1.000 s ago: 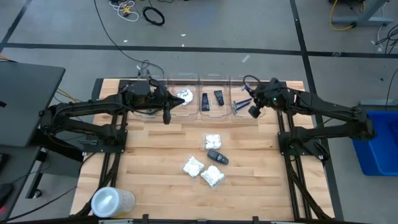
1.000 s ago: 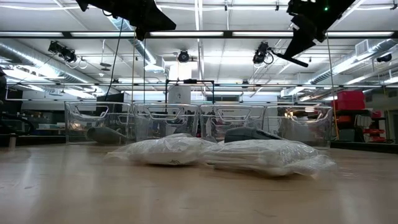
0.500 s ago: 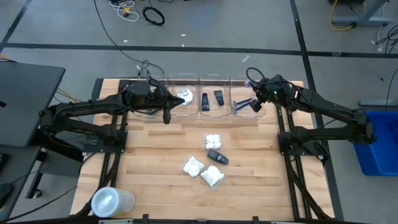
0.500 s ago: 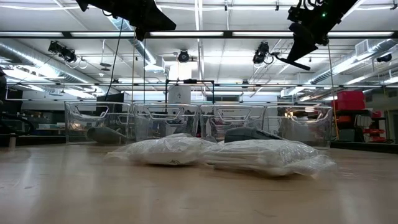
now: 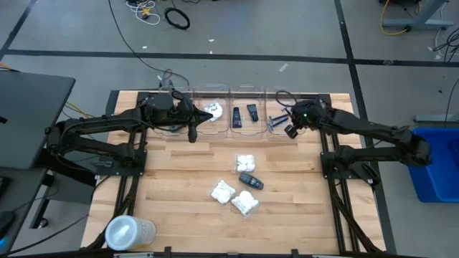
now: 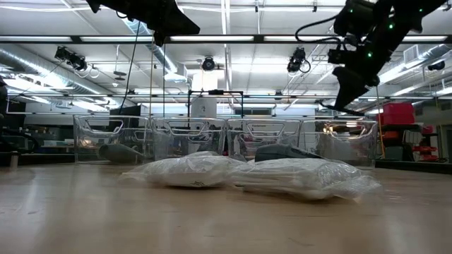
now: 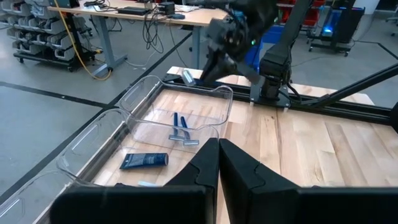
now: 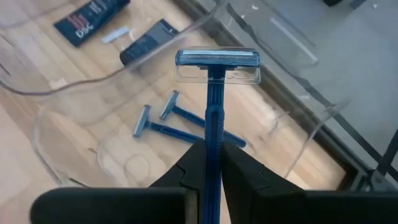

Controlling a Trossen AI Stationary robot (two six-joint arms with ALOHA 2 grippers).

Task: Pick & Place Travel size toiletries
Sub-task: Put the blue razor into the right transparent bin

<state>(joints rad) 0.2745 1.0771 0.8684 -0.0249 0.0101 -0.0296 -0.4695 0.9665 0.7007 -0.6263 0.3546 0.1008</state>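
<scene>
Next, I let go of the blue razor with my right gripper above the bin's bottom, so that it will drop next to the other blue razors [image 5: 281,127] [image 8: 200,174]. The held razor is over the rightmost clear bin now.
My right gripper [image 5: 290,131] hangs over the rightmost clear bin [image 8: 281,38], shut on a blue razor [image 8: 216,67]. Two more blue razors [image 8: 177,128] lie flat on that bin's floor. Black tubes [image 5: 244,113] and a white packet [image 5: 213,110] lie in neighbouring bins. On the table's middle lie three white crinkly packets [image 5: 246,161] [image 5: 222,190] [image 5: 244,203] and a dark grey oval case [image 5: 251,180]. My left gripper [image 5: 191,135] waits shut in the air by the left bins, holding nothing. My right gripper pinches the razor's thin handle [image 8: 213,144] between its two fingers, which lie along it. The fingers slant down from the table's right side. The razor sticks out past the fingertips, its head [image 8: 217,60] foremost, lifted clear above the bin's floor.
A row of clear plastic bins [image 6: 191,137] stands along the far edge. A large translucent round container [image 5: 129,233] sits at the near left corner. Bare wood lies between the bins and the packets.
My right gripper has come down toward the rightmost bin and tipped its fingers further downward. It stays shut on the razor, which has sunk with it.
</scene>
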